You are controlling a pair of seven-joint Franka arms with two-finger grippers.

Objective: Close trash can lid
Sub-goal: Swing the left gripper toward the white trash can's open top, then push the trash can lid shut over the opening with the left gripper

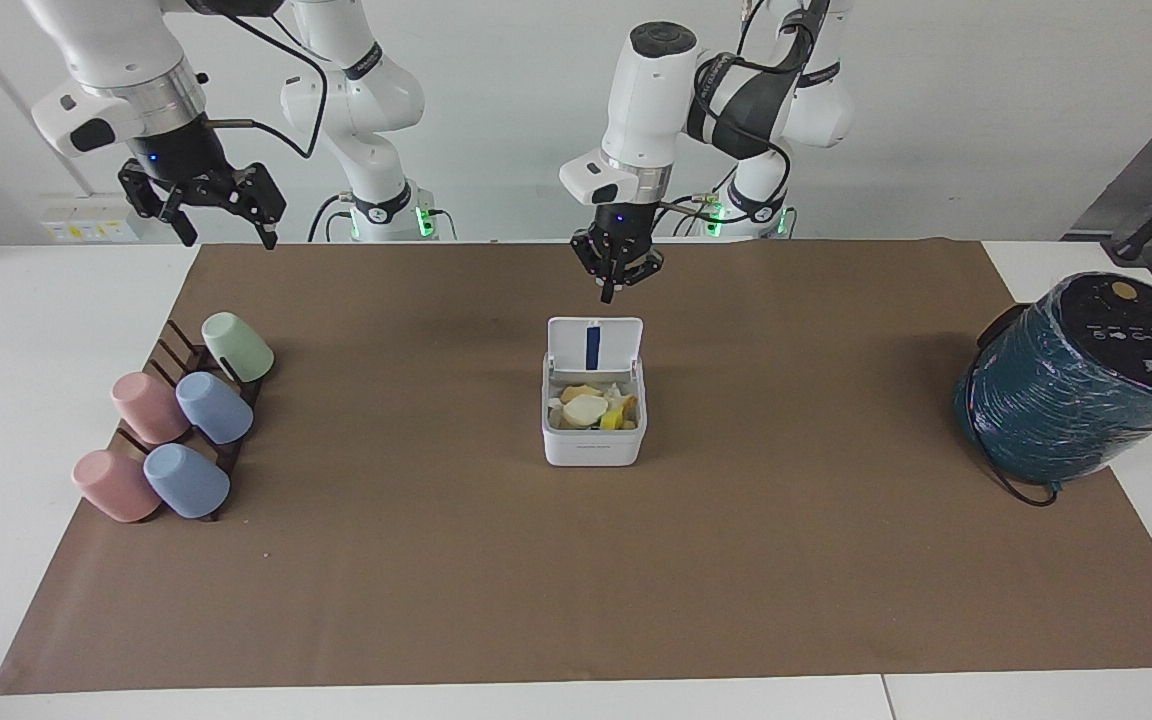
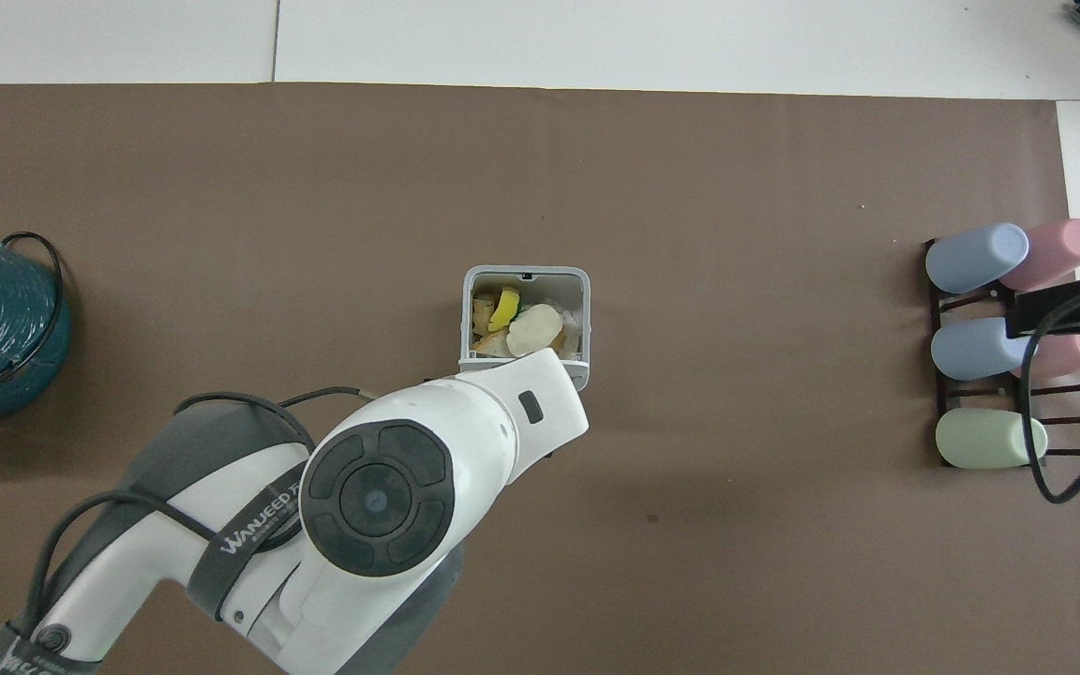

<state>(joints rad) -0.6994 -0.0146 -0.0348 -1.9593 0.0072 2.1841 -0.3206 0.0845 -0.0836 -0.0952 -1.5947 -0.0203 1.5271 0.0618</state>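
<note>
My left gripper is to lay the lid flat across the trash can's rim. It will then let go of it there, over the yellow and cream scraps (image 2: 526,328).
The small white trash can (image 1: 594,445) stands at the middle of the brown mat, filled with yellow and cream scraps. Its lid (image 1: 595,345) stands upright on the edge nearer to the robots, with the blue stripe of its underside showing. My left gripper (image 1: 614,292) hangs shut a little above the lid's top edge, not touching it. In the overhead view the left arm's hand covers the lid and the nearer rim of the trash can (image 2: 524,275). My right gripper (image 1: 226,238) waits open, high over the right arm's end of the table.
A dark rack of several pastel cups (image 1: 176,430) lies toward the right arm's end and also shows in the overhead view (image 2: 999,347). A large teal-wrapped cylinder (image 1: 1076,390) with a black top sits at the left arm's end.
</note>
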